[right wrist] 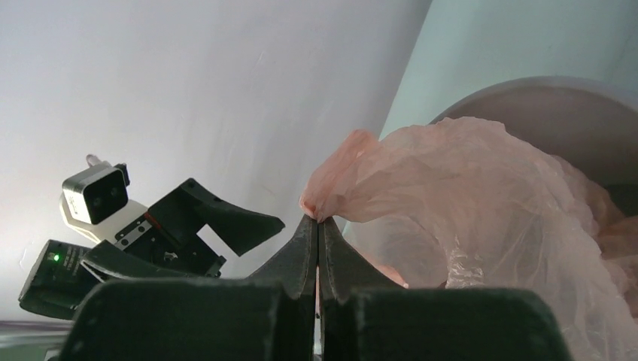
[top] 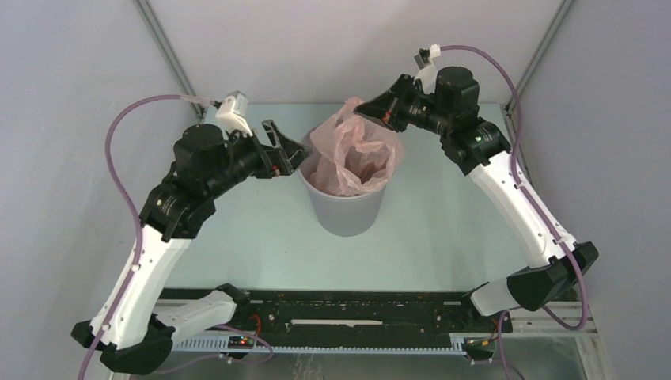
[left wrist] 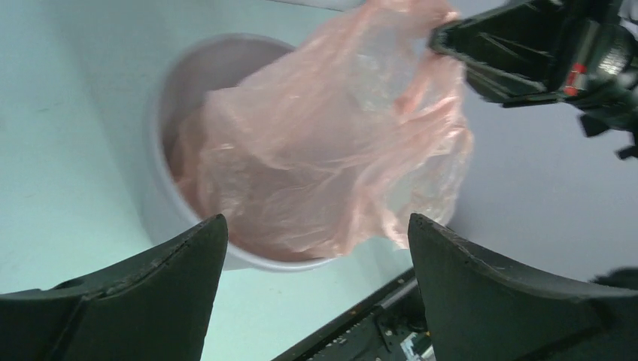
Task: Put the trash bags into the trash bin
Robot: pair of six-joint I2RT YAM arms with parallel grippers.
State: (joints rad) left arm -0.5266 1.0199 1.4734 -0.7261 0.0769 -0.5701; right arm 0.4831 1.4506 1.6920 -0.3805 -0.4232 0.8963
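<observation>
The top of the trash bag bunches up above the trash bin, so my right gripper should open, grab a lower fold [top: 370, 154] and pull it to the trash bin's rim.
The grey round trash bin [top: 345, 210] stands upright mid-table. The pale-pink trash bag [top: 354, 150] sits partly inside it, its wrinkled top bulging above the rim. My right gripper [top: 362, 107] is shut on the bag's upper edge, above the bin's far rim; the right wrist view shows the film pinched at the fingertips [right wrist: 310, 235]. My left gripper [top: 299, 154] is open and empty at the bin's left rim. In the left wrist view the bag [left wrist: 331, 143] and bin [left wrist: 162, 203] lie beyond the spread fingers [left wrist: 169, 289].
Grey enclosure walls with metal corner posts [top: 170, 47] close in the left, back and right. A black rail [top: 356, 310] with the arm bases runs along the near table edge. The pale green table [top: 253, 237] surrounds the bin.
</observation>
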